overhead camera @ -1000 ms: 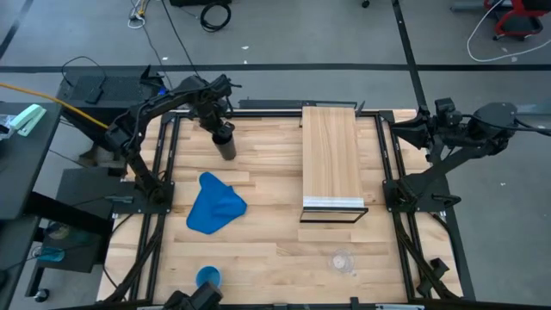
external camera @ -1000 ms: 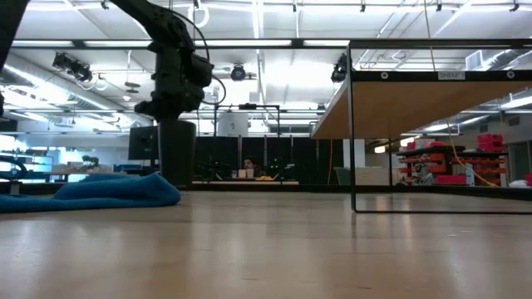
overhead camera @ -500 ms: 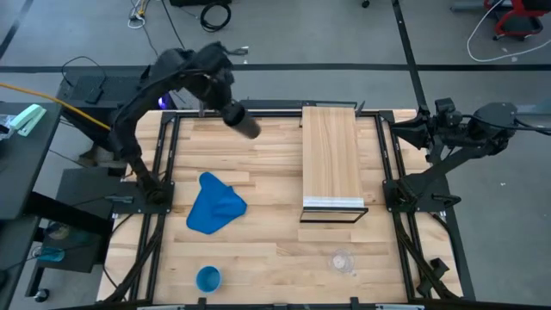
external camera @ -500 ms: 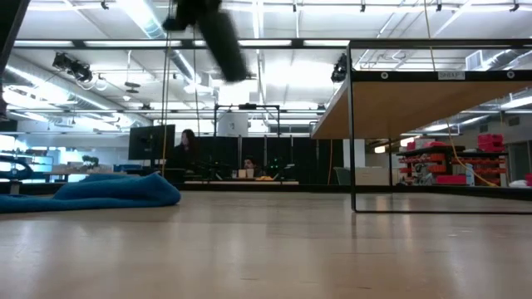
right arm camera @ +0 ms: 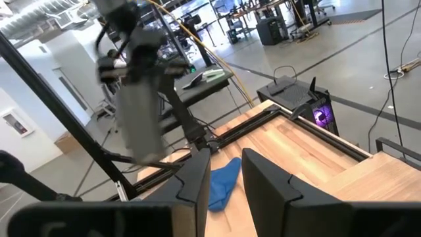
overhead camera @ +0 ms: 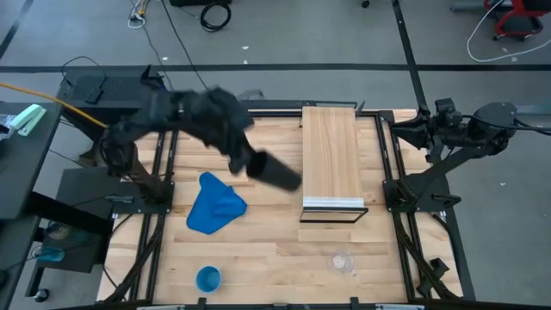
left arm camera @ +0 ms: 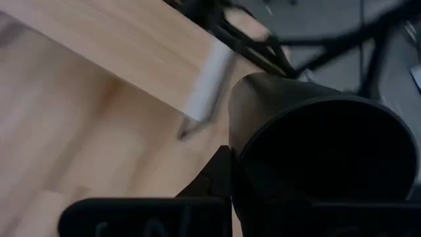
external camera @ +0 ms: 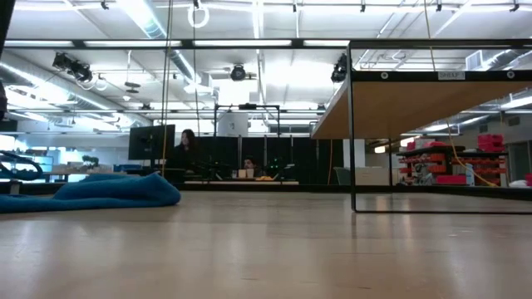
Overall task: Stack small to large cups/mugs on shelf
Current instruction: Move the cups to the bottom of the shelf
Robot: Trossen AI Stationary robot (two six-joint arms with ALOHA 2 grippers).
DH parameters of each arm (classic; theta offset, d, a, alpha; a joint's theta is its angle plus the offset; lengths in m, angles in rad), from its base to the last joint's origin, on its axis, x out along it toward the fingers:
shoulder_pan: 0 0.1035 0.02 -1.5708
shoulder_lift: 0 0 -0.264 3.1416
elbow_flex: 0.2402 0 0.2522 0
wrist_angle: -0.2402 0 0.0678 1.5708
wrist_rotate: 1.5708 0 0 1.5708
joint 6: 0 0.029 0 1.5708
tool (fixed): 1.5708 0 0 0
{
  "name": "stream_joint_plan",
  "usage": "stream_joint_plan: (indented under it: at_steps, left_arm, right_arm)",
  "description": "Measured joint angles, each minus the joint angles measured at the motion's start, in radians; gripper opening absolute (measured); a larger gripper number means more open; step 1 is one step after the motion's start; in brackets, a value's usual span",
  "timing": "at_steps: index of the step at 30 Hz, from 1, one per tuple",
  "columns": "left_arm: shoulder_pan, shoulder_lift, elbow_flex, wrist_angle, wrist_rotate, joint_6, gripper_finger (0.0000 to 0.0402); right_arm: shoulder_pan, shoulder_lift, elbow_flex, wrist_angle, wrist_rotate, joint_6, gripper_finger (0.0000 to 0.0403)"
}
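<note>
My left gripper is holding the black cup. It will let go of it on the table (overhead camera: 302, 245) just in front of the shelf, next to the clear cup.
In the high view my left gripper (overhead camera: 247, 158) is shut on the tall black cup (overhead camera: 277, 171) and carries it in the air, just left of the shelf (overhead camera: 331, 146). The left wrist view looks into the cup's open mouth (left arm camera: 329, 164), with the shelf's silver front edge (left arm camera: 208, 79) behind it. The light-blue cup (overhead camera: 207, 277) stands near the table's near-left corner. The clear cup (overhead camera: 343, 260) stands on the table, on the near side of the shelf. My right gripper (right arm camera: 227, 178) is open and waits off the table's right edge. My left gripper holds the black cup by its rim end (left arm camera: 240, 155). One finger (left arm camera: 212, 183) lies against the outside of the wall; the cup hides the other. The cup is lifted clear and tipped far over, its base (overhead camera: 293, 179) pointing toward the shelf.
A crumpled blue cloth (overhead camera: 215, 205) lies on the table's left half, below the carried cup's path, and also shows in the low view (external camera: 100, 189). The shelf stands raised on its black frame (external camera: 353, 124). People sit in the room beyond the table.
My left gripper has lifted the black cup off the table's far-left part, swung it high, then carried it right and toward the near edge, up to the shelf's left side. The cup has tipped from upright to about halfway over. The right arm has kept still.
</note>
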Motion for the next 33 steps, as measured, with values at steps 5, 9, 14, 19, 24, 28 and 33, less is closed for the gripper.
stream_joint_plan:
  at_steps: [5,9,14,19,24,28,33]
  left_arm:
    - [-0.116,0.096,0.0,0.023,-0.013,-0.04,0.0009]
    - [-0.169,0.214,-0.001,0.019,-0.016,-0.052,0.0009]
    - [-0.217,0.348,-0.001,0.009,-0.016,-0.048,0.0009]
    - [-0.246,0.442,-0.001,0.009,-0.019,-0.045,0.0009]
    - [-0.261,0.492,-0.001,0.008,-0.043,-0.059,0.0009]
    - [-0.27,0.514,-0.001,0.011,-0.074,-0.078,0.0009]
    - [-0.274,0.522,-0.001,0.012,-0.112,-0.078,0.0009]
  right_arm:
    - [0.0,0.0,0.0,0.0,0.0,0.0,0.0096]
    - [0.0,0.0,0.0,-0.001,0.0,0.0,0.0096]
    - [0.0,0.0,0.0,0.0,0.0,0.0,0.0096]
    - [0.0,0.0,0.0,-0.003,0.0,0.0,0.0096]
    - [0.0,0.001,0.0,-0.047,-0.002,0.004,0.0096]
    - [0.0,0.012,0.0,-0.071,-0.001,0.004,0.0096]
    - [0.0,0.032,0.0,-0.09,-0.001,0.002,0.0095]
